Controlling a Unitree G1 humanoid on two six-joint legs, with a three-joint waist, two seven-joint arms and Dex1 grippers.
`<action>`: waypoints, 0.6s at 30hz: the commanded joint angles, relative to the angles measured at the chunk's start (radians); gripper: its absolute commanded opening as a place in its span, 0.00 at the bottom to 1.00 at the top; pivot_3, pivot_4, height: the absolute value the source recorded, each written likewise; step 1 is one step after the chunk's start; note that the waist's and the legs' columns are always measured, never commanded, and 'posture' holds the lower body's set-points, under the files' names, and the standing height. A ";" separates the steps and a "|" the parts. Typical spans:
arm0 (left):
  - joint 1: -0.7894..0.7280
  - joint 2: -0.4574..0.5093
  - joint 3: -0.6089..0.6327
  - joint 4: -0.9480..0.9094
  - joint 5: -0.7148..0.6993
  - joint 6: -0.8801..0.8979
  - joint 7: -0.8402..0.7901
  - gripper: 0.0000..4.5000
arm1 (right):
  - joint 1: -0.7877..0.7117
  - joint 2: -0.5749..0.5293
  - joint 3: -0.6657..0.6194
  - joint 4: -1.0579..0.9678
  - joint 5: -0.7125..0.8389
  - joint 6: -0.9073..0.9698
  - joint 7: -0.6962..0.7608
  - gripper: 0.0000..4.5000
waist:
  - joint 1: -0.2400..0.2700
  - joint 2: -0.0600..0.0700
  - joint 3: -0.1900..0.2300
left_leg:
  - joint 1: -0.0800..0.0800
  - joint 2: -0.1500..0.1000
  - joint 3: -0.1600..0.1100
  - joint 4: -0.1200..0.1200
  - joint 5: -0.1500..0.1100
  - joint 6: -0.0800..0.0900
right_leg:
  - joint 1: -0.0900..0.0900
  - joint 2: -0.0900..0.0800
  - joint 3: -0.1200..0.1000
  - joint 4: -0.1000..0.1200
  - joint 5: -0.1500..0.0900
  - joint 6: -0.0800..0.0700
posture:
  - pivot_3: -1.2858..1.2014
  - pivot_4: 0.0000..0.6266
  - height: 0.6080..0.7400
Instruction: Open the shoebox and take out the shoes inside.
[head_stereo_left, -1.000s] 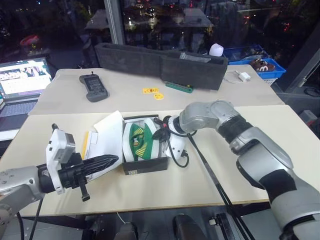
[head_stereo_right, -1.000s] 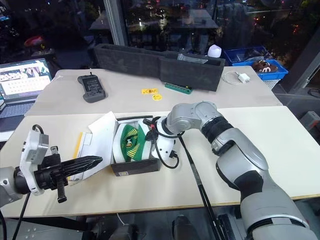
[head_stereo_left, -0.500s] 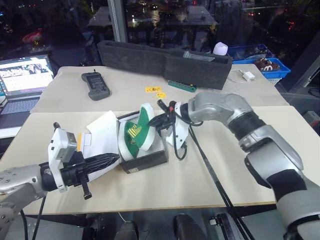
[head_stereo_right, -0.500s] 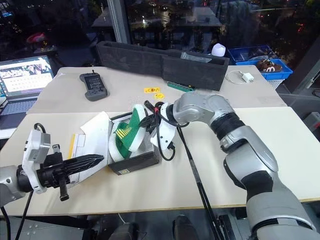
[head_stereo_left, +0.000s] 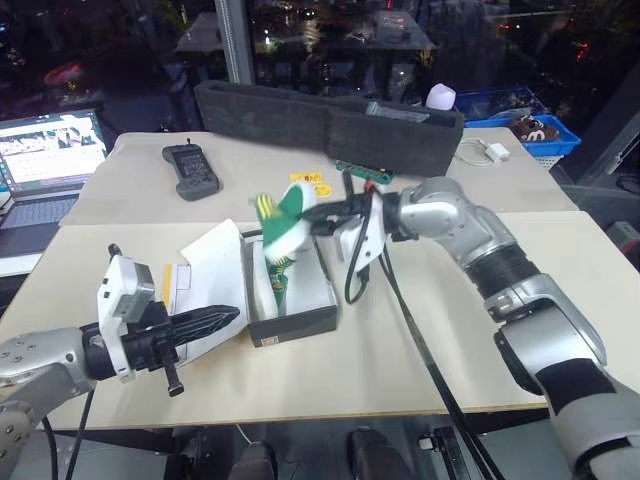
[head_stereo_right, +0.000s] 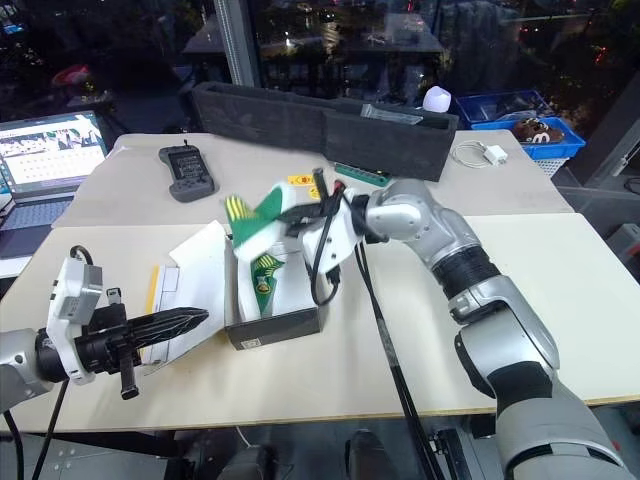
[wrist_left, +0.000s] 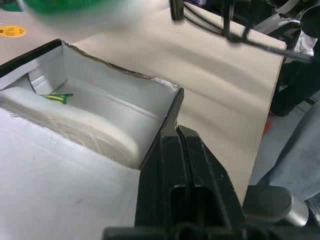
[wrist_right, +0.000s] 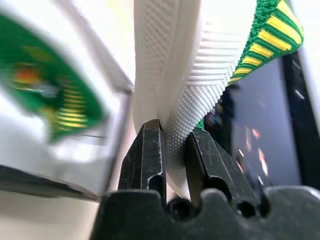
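Next, I let go of the green shoe with my right gripper on the bare table (head_stereo_left: 430, 238) in front of the foam tray's bin end.
The shoebox (head_stereo_left: 292, 318) stands open at the table's middle, dark grey outside and white inside, its lid (head_stereo_left: 214, 262) folded out to the left. My right gripper (head_stereo_left: 322, 212) is shut on the whitish sole of one green shoe (head_stereo_left: 282, 222) and holds it in the air above the box; the right wrist view shows that sole (wrist_right: 170, 60) pinched between the fingers. The second shoe (head_stereo_left: 277, 282) lies in the box on its side. My left gripper (head_stereo_left: 222, 319) is shut, lying over the opened lid with its tip (wrist_left: 178, 131) at the box's near left corner.
A long black foam tray (head_stereo_left: 330, 122) runs along the back. A dark handheld device (head_stereo_left: 188, 172) and a laptop (head_stereo_left: 45, 155) are at the back left, a blue bin (head_stereo_left: 522, 128) at the back right. A black cable (head_stereo_left: 412, 335) crosses the table right of the box.
My right gripper has risen and rolled, lifting the green shoe up out of the box. The left gripper has stayed where it was.
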 joint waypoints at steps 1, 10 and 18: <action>-0.018 -0.021 0.002 -0.020 -0.009 -0.020 0.027 0.00 | 0.039 -0.064 -0.109 -0.041 -0.053 0.161 -0.121 0.05 | 0.008 0.000 0.000 | 0.000 0.000 0.000 0.000 0.000 0.000 | 0.000 0.000 0.000 0.000 0.000 0.000 | 0.52 0.24 0.81; -0.047 -0.105 -0.011 -0.071 -0.010 -0.077 0.095 0.00 | 0.321 -0.140 -0.186 -0.177 -0.323 0.726 -0.379 0.05 | 0.022 0.000 0.000 | -0.003 -0.001 0.001 0.000 0.000 0.000 | -0.001 -0.001 0.000 -0.004 0.000 0.000 | 0.52 0.24 0.81; -0.025 -0.124 -0.050 -0.089 0.038 -0.114 0.090 0.00 | 0.440 -0.088 -0.147 -0.183 -0.438 1.019 -0.458 0.05 | 0.011 0.000 0.000 | -0.004 -0.001 0.001 -0.001 0.000 0.000 | -0.003 0.000 0.001 -0.004 0.001 0.001 | 0.52 0.24 0.81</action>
